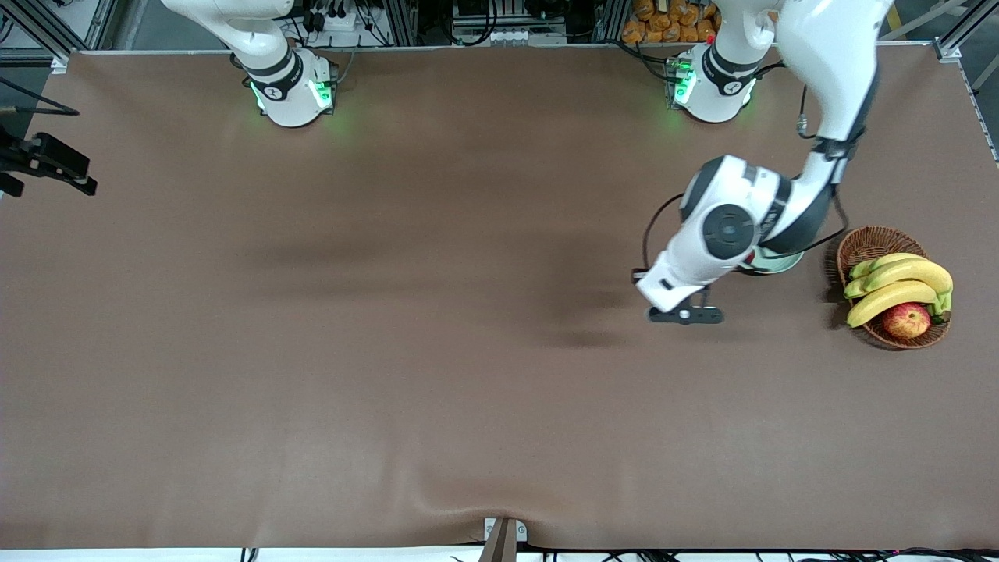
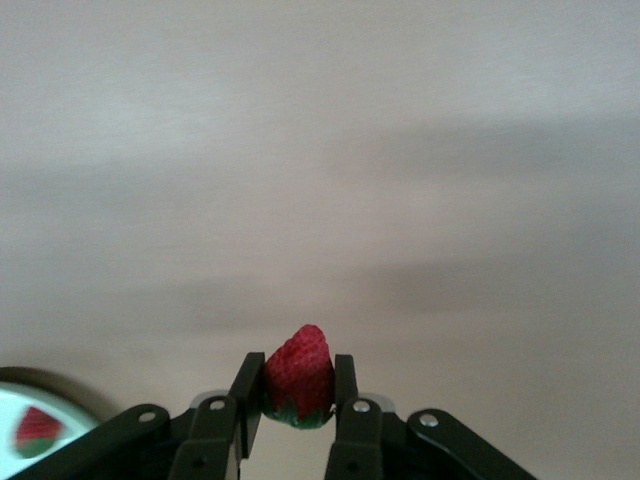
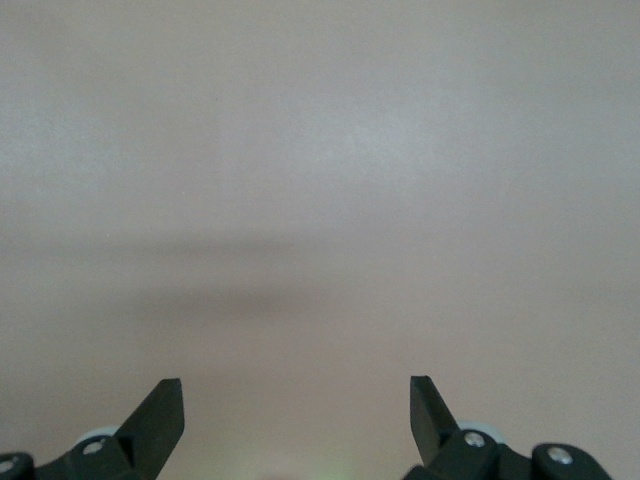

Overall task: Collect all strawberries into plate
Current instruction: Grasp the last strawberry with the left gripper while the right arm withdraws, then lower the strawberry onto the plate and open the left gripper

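Note:
Next, my left gripper lets go of the red strawberry on the plate's inner side (image 1: 777,228) nearest the brown wicker basket.
My left gripper (image 1: 685,314) hangs over the brown table beside the plate, on the side toward the right arm's end. In the left wrist view the left gripper (image 2: 298,360) is shut on a red strawberry (image 2: 298,375), green cap down between the fingers. The pale mint plate (image 1: 784,265) is mostly hidden under the left arm. A corner of the plate (image 2: 8,412) shows in the left wrist view with a second strawberry (image 2: 37,430) in it. A third strawberry is not in view. My right gripper (image 3: 295,385) is open and empty over bare table; it shows at the edge of the front view.
A brown wicker basket (image 1: 870,240) with bananas (image 1: 897,282) and a red-yellow apple (image 1: 906,320) stands beside the plate, toward the left arm's end of the table. My black right gripper juts in at the table edge at the right arm's end.

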{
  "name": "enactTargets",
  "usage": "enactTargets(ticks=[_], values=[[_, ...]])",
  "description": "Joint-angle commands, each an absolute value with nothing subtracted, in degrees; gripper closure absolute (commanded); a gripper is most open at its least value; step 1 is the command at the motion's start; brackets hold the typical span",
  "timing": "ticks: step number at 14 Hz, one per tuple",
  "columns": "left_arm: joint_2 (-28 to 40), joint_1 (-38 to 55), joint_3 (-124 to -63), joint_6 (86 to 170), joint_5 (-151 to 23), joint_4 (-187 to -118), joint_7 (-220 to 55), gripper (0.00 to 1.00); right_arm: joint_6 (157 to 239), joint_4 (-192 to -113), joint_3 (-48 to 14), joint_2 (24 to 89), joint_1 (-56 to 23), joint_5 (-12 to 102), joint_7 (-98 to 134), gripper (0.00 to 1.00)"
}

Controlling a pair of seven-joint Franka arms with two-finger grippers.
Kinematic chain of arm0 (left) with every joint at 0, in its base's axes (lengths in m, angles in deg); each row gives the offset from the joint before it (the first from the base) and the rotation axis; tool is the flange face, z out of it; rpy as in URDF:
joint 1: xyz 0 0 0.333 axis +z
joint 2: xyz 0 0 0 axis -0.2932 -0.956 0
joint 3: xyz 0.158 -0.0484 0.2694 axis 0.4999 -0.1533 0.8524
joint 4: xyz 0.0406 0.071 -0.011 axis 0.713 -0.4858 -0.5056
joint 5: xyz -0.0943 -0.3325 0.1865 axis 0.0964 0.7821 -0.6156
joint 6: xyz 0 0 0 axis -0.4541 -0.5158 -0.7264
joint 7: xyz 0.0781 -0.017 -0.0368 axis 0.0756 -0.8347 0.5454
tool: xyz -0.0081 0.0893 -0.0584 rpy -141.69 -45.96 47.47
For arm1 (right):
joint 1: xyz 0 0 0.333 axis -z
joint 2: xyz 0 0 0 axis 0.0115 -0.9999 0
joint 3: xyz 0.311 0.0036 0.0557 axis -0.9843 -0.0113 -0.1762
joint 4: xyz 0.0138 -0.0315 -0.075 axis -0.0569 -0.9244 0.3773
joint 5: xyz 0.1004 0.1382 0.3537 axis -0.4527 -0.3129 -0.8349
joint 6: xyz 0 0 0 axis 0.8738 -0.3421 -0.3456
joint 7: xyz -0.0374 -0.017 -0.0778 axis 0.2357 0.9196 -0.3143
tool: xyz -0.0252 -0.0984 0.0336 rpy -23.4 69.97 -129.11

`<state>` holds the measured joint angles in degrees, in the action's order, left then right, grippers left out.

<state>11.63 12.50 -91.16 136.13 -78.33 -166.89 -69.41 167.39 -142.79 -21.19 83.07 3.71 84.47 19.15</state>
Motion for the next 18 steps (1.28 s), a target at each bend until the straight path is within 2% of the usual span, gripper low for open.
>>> enactTargets(ticks=[1, 5, 9, 11, 13, 18], values=[[17.5, 17.7, -91.8, 136.1, -79.5, -173.5, -75.2, 0.89, 165.1, -138.7, -21.8, 80.8, 4.4, 84.7, 18.2, 0.0], [21.1, 27.0, -91.8, 136.1, -79.5, -178.4, -87.1, 0.88, 165.2, -138.4, -21.8, 79.7, 4.5, 83.0, 17.5, 0.0], [20.5, 34.4, -91.8, 136.4, -79.5, -180.4, -95.3, 0.87, 165.1, -138.5, -21.8, 79.8, 4.5, 81.6, 16.4, 0.0], [18.9, 35.2, -91.7, 137.6, -79.5, -181.8, -95.9, 0.87, 165.6, -138.6, -21.7, 79.8, 4.9, 81.4, 16.7, 0.0], [17.3, 35.2, -91.6, 142.6, -79.5, -184.2, -96.0, 0.82, 165.8, -138.8, -21.7, 79.8, 5.0, 80.4, 17.1, 0.0], [17.3, 38.6, -91.6, 143.0, -79.5, -185.6, -100.0, 0.78, 166.0, -139.0, -21.6, 79.9, 6.1, 79.5, 17.2, 0.0]])
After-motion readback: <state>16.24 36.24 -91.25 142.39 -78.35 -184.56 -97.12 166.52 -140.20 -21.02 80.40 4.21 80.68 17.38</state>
